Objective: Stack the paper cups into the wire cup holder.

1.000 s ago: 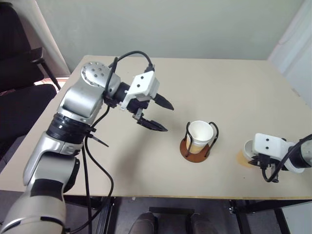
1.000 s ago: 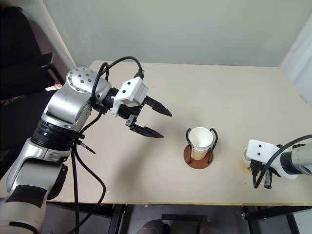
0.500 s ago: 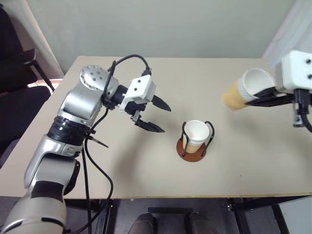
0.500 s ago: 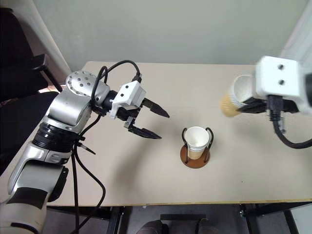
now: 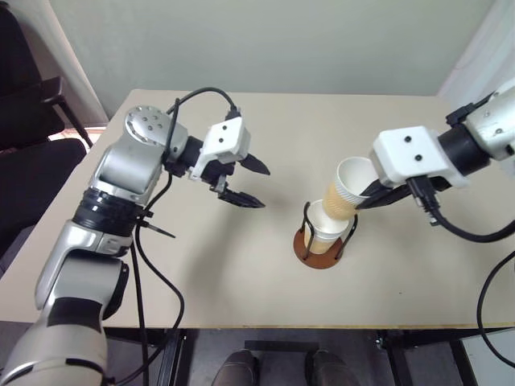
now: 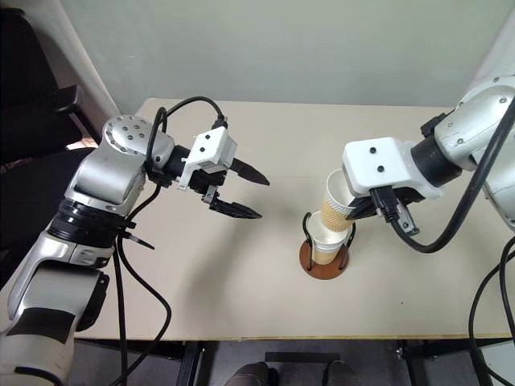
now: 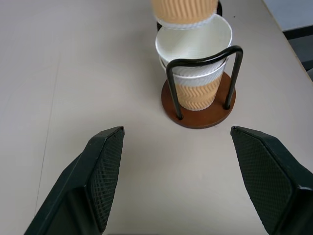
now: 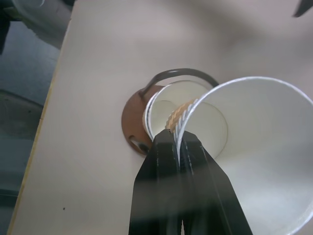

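I will let go of the tilted paper cup with my right gripper inside the opening of the cup in the wire holder (image 5: 320,216) (image 8: 178,112).
The wire cup holder (image 5: 305,244), a brown disc with black wire loops, stands at the table's middle right. Inside it stands a paper cup (image 7: 195,90); a second rim just under its rim suggests two nested cups. My right gripper (image 8: 178,140) is shut on the rim wall of another paper cup (image 5: 344,190). That cup is tilted, and its tan bottom sits right over the mouth of the cup in the holder. My left gripper (image 5: 263,187) hovers open and empty to the left of the holder, its fingers (image 7: 105,166) pointing toward it.
The beige table (image 5: 201,265) is bare around the holder, with its front edge close below. A dark chair (image 5: 20,104) stands off the table's left side. Black cables hang from both arms.
My right gripper lifted the cup from the table's right side and carried it up and left until it was over the holder. The left gripper stayed open and barely moved.
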